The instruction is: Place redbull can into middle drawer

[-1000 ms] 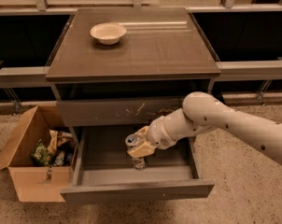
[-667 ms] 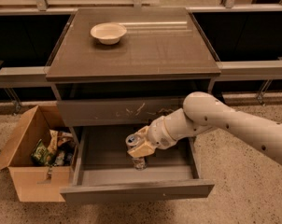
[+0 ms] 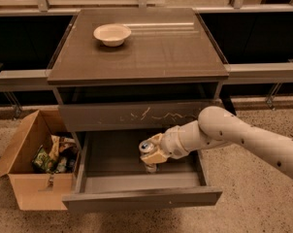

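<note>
The robot's gripper will release the redbull can on the middle drawer's grey bottom [image 3: 158, 169], a little toward the side nearest the robot's arm.
The middle drawer [image 3: 137, 182] is pulled open below the scratched grey drawer front [image 3: 137, 116]; its inside is grey. The redbull can [image 3: 147, 147] shows its shiny silver top and stands upright inside the drawer, near the middle. My gripper [image 3: 154, 154] reaches in from the right on the white arm and is shut on the can, holding it low over the drawer floor. The can's lower body is mostly hidden by the fingers.
A cream bowl [image 3: 112, 34] sits on the cabinet top [image 3: 161, 47] at the back left. An open cardboard box [image 3: 25, 169] with snack packets stands on the floor to the left of the drawer. A metal rail runs behind the cabinet.
</note>
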Robot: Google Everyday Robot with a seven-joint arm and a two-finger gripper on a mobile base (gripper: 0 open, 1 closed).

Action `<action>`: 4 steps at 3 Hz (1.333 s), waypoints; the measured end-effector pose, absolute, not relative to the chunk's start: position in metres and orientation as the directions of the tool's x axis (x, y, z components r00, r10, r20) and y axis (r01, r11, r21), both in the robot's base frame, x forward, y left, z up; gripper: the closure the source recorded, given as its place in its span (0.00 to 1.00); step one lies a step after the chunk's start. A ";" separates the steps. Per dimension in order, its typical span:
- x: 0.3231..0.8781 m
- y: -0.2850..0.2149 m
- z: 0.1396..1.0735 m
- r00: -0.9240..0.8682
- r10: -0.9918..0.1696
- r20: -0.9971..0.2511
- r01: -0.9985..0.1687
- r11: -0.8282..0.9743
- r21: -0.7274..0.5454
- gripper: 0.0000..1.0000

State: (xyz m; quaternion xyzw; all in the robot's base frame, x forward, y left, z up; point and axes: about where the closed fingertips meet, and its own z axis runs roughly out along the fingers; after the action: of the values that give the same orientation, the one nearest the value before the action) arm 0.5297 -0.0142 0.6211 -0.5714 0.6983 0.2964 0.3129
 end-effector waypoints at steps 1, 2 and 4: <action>0.556 -0.038 0.585 -0.110 -0.610 -0.785 -0.981 0.193 -0.013 1.00; 0.581 -0.056 0.548 -0.096 -0.594 -0.799 -0.975 0.216 -0.043 1.00; 0.598 -0.063 0.504 -0.080 -0.564 -0.822 -0.973 0.222 -0.057 1.00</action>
State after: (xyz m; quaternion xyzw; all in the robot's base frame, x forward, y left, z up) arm 0.5978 -0.0627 0.5037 -0.5622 0.6835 0.2699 0.3792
